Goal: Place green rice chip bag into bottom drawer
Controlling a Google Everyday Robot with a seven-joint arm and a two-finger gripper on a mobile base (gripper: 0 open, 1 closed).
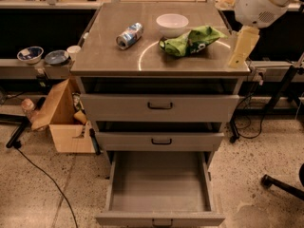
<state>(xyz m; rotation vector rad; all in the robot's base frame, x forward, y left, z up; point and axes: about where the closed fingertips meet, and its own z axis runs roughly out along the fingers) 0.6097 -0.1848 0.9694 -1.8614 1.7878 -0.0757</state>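
I will next move my gripper to the crumpled middle (194, 40) of the green rice chip bag in front of the white bowl and close it there.
The green rice chip bag (191, 40) lies crumpled on the cabinet top, just in front and to the right of a white bowl (172, 24). The bottom drawer (159, 184) is pulled out wide, and its flat grey floor is bare. My gripper (239, 56) hangs from the white arm at the upper right, over the right edge of the cabinet top. It is to the right of the bag, apart from it, and holds nothing that I can see.
A blue-silver can (129, 35) lies on its side left of the bowl. The two upper drawers (160, 107) are closed. A cardboard box (61, 118) stands on the floor at the left, and bowls sit on a shelf (42, 57). A chair base (285, 184) is at the right.
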